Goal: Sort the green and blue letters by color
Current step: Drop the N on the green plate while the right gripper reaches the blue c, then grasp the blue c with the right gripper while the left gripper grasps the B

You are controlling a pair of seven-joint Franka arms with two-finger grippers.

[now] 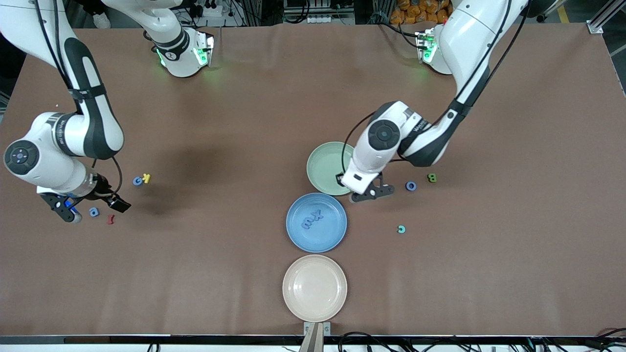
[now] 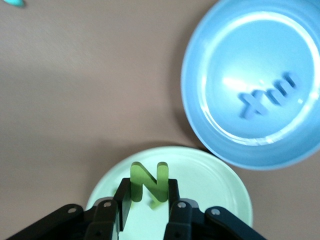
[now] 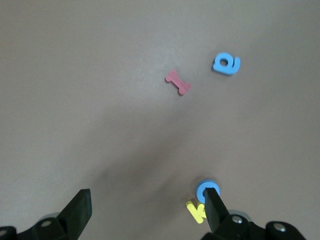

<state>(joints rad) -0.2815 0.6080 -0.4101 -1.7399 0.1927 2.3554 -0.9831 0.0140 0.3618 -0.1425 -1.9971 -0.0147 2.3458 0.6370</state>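
Note:
The blue letter that touches the yellow letter is next, and my right gripper needs to close on the round sides of the blue letter (image 1: 138, 181) (image 3: 205, 189).
My left gripper (image 2: 149, 189) is shut on an olive green letter N (image 2: 149, 181) and hangs over the green plate (image 2: 210, 180), at its edge toward the blue plate (image 2: 200, 75). Two blue letters (image 1: 312, 220) lie in the blue plate (image 1: 293, 234). A blue letter (image 1: 411, 186) and a green letter B (image 1: 432, 177) lie beside the green plate (image 1: 323, 166), toward the left arm's end. My right gripper (image 1: 92, 206) stands open above the table, over one blue letter (image 1: 94, 211) and near another (image 1: 138, 181).
A yellow letter (image 1: 146, 178) touches the blue one by the right gripper, and a dark red letter (image 1: 110, 219) lies close by. A teal letter (image 1: 401, 229) lies nearer the camera than the green B. A cream plate (image 1: 314, 287) sits nearest the camera.

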